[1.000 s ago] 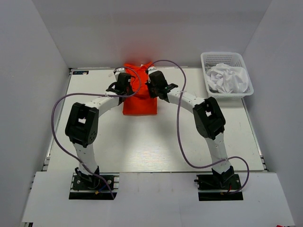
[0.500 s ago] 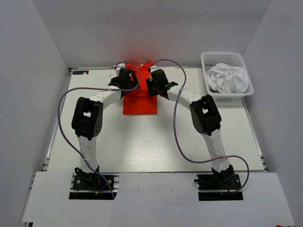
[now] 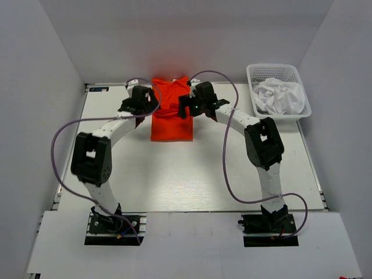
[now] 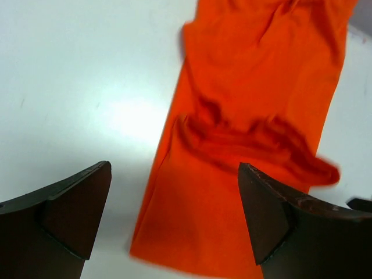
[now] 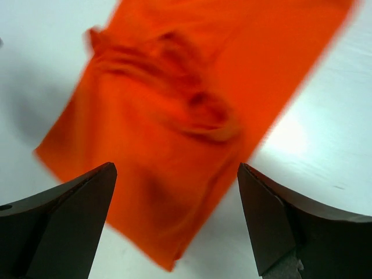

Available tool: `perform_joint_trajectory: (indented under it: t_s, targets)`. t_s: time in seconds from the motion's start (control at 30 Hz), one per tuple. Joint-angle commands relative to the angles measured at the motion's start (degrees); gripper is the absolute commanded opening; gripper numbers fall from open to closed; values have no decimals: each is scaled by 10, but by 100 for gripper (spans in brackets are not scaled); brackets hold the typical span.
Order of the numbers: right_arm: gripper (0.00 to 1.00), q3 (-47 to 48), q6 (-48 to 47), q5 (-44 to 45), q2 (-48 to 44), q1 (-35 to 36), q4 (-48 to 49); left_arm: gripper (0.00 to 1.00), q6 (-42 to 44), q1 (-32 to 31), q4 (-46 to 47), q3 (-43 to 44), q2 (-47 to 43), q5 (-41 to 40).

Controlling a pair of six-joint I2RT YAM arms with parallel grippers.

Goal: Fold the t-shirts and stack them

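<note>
The robot's left gripper should close on the near corner (image 3: 152,139) (image 4: 133,252) of the orange-red t-shirt, the corner that is farther from the basket.
The orange-red t-shirt (image 3: 171,119) lies folded into a long strip at the back middle of the table, with a rumpled ridge across its middle (image 4: 256,145). My left gripper (image 3: 144,103) hovers open at its left edge, and in the left wrist view (image 4: 174,168) nothing sits between the fingers. My right gripper (image 3: 189,104) hovers open over the strip's right edge (image 5: 176,166), also holding nothing. The same shirt (image 5: 174,104) fills the right wrist view. The white t-shirt (image 3: 282,96) sits crumpled in the basket.
A white lattice basket (image 3: 273,67) stands at the back right corner. White walls close in the table on the left, right and back. Purple cables loop from both arms over the table (image 3: 174,180).
Both grippers have opened and let go of the orange-red t-shirt. The left one has moved off to the left, the right one slightly right. The shirt's far end now lies flatter.
</note>
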Motion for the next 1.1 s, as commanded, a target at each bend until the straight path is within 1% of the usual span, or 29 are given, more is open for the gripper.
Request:
perform_joint_trajectory:
  t_s: [0.0,0.03,0.07,0.1,0.13,0.17,0.23,0.27,0.37,0.47,0.5,0.57,0.63,0.67,0.73,0.8,0.93,1.07]
  targets:
    - [90,-26,-42,-135,-39,32,26,100,-65,-3,-33,-105,-132,-7]
    - [90,-29,-45,-137,-38,41,29,100,-79,-3,-26,-170,-157,-7]
    - [90,-32,-49,-138,-26,44,31,100,-95,-3,-25,-201,-181,-7]
    - [90,-29,-51,-141,-19,52,29,100,-107,-3,-25,-253,-202,0]
    - [90,-23,-50,-138,2,55,24,100,-125,-3,-41,-274,-238,0]
    - [90,1,-49,-145,10,57,18,100,-141,-3,-54,-309,-253,0]
    - [90,24,-45,-141,25,60,15,100,-167,-3,-76,-337,-287,0]
    - [90,29,-42,-139,45,61,16,100,-167,-3,-88,-363,-297,9]
    - [90,51,-40,-132,72,62,42,100,-179,-11,-108,-404,-335,27]
    - [90,83,-35,-124,96,64,49,100,-179,-11,-108,-427,-359,52]
    - [90,103,-35,-106,112,64,71,100,-185,-11,-108,-437,-372,57]
    - [90,113,-39,-89,124,63,90,100,-185,-11,-113,-444,-383,57]
    - [90,134,-34,-45,141,59,105,100,-185,-11,-113,-450,-399,57]
    - [90,142,-34,-38,145,59,111,100,-185,-11,-113,-450,-399,57]
    - [90,143,-23,-12,155,54,143,100,-185,-11,-119,-457,-417,57]
    - [90,144,-5,-4,161,53,178,100,-185,-11,-119,-457,-418,57]
    - [90,150,69,0,164,45,224,100,-171,-11,-119,-457,-424,57]
    - [90,178,93,10,171,34,209,100,-164,-11,-99,-446,-413,57]
